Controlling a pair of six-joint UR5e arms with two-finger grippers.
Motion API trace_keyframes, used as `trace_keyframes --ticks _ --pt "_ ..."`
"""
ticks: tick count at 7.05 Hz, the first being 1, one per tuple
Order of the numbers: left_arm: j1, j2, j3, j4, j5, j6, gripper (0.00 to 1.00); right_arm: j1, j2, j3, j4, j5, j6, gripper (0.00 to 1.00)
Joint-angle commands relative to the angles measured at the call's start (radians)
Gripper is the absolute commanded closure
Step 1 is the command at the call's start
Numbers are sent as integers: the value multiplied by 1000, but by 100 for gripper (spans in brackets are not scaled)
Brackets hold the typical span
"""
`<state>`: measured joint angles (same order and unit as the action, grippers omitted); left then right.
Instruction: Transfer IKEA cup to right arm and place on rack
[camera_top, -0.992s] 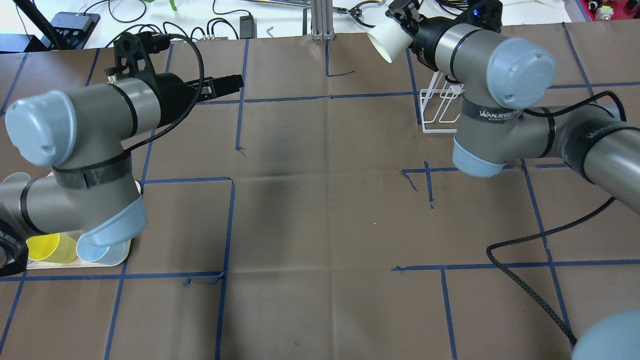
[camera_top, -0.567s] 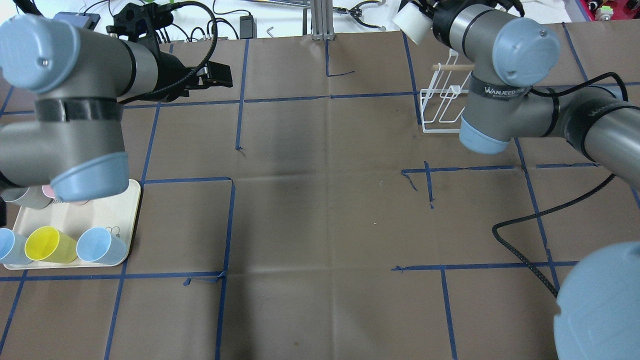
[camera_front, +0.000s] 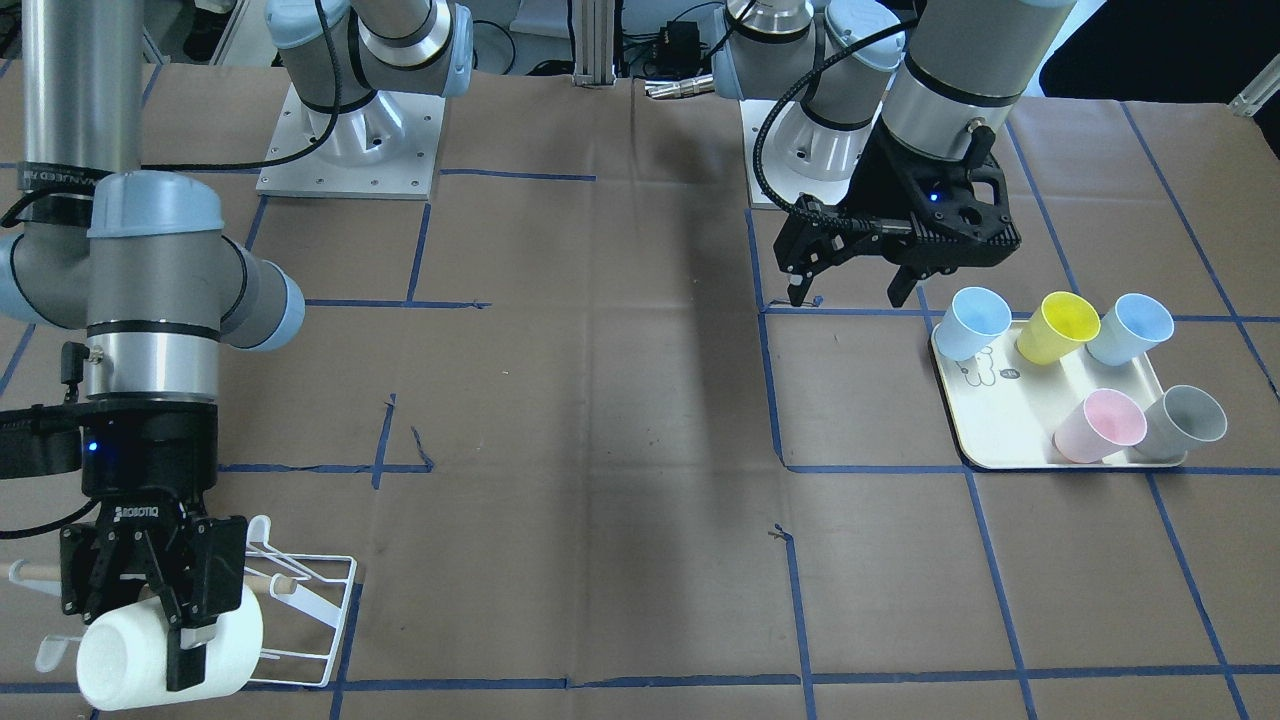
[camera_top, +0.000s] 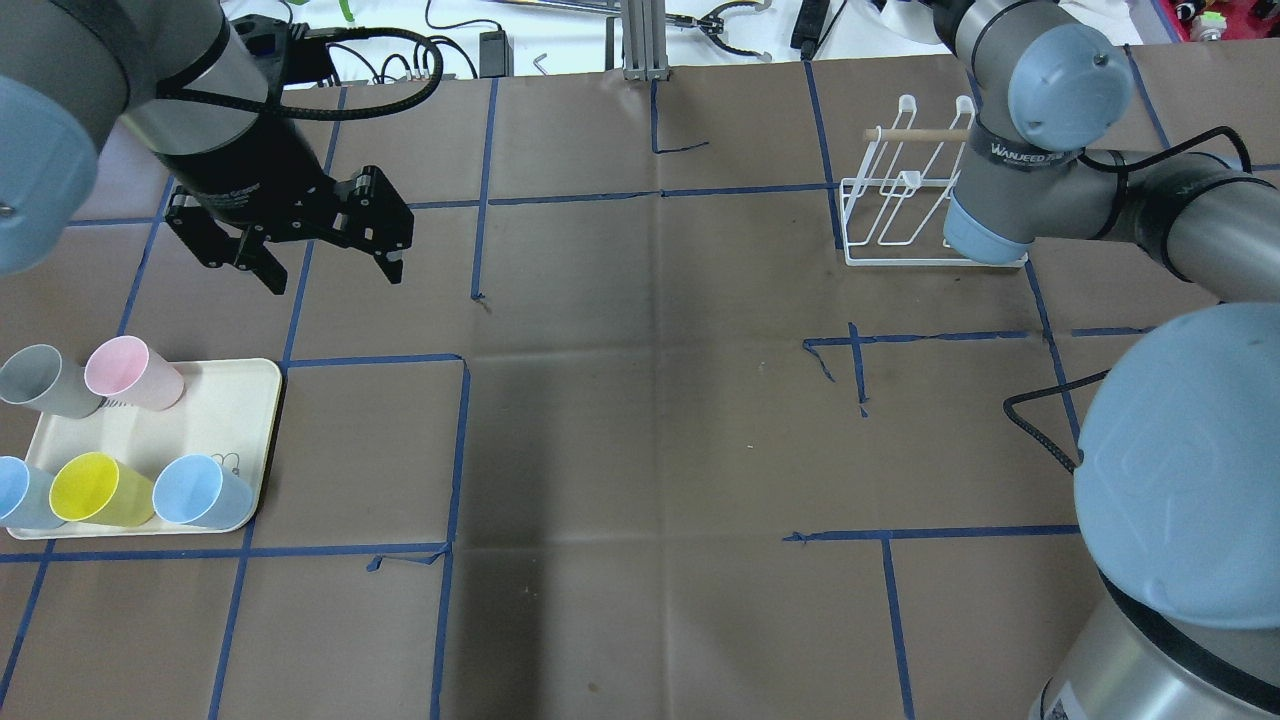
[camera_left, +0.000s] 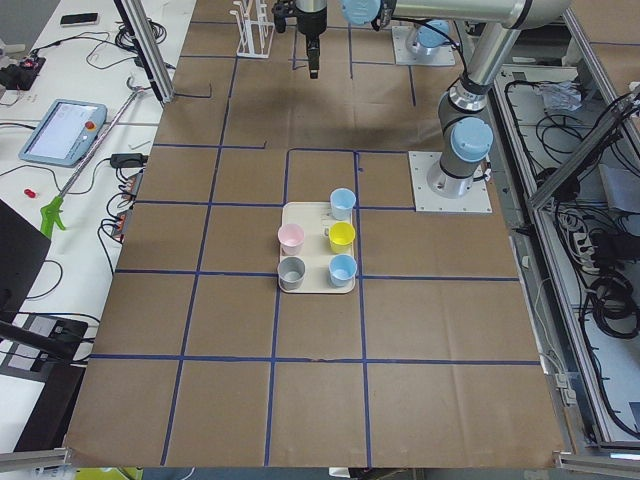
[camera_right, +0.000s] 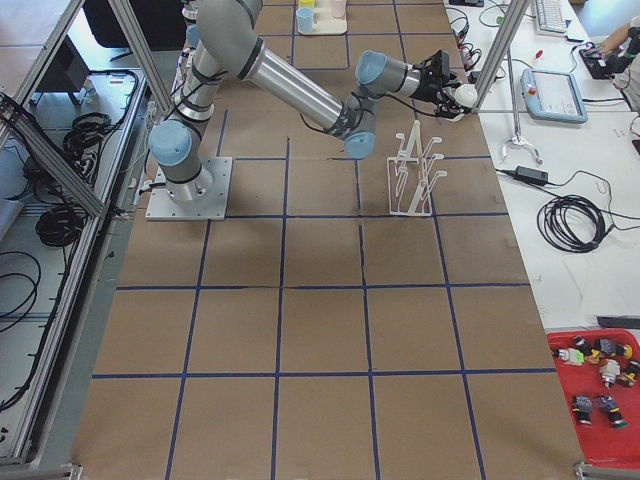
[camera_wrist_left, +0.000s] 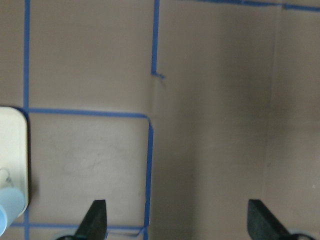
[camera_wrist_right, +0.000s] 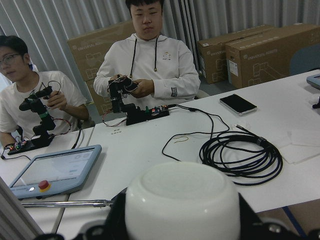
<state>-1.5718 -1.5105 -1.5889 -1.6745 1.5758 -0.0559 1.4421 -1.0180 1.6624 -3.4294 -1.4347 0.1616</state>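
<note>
My right gripper is to lower the white cup onto the white rack (camera_front: 162, 667) upside down, with its opening facing down.
My right gripper (camera_front: 185, 625) is shut on a white cup (camera_front: 165, 650), held on its side high above the table, past the far end of the white wire rack (camera_front: 310, 600). The cup fills the bottom of the right wrist view (camera_wrist_right: 182, 200). In the overhead view the rack (camera_top: 900, 215) shows with its wooden rod, but the right gripper and the cup are out of frame. My left gripper (camera_top: 330, 270) is open and empty, points down and hangs above the table beyond the cream tray (camera_top: 240, 400). Its fingertips (camera_wrist_left: 95, 220) show over bare table.
The tray (camera_front: 1000, 430) holds several cups: blue, yellow, pink, grey. The right arm's elbow (camera_top: 1180, 460) looms over the near right. A black cable (camera_top: 1040, 420) lies there. Two operators, a pendant (camera_wrist_right: 55, 172) and coiled cable sit on the white table beyond.
The right arm carried the white cup farther past the rack, out of the overhead view's top. The left arm swung round; its gripper now points down, open, nearer the tray.
</note>
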Motion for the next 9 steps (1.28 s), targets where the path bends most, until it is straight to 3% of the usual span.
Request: trace_keyframes --ticks 1,4,6,8,9 --pt "15 41 -25 -36 12 10 0 -6 41 8 -28 -64 -82 82" --pt "204 149 -156 -47 16 187 0 -2 44 68 -33 -78 -82 82" --pt "327 228 -296 -28 178 299 1 14 47 103 -48 -101 -77 82" --pt "462 288 -391 27 175 410 1 26 50 115 -73 -104 -77 82" --pt "524 288 -426 85 170 472 1 27 53 119 -73 -102 -76 75"
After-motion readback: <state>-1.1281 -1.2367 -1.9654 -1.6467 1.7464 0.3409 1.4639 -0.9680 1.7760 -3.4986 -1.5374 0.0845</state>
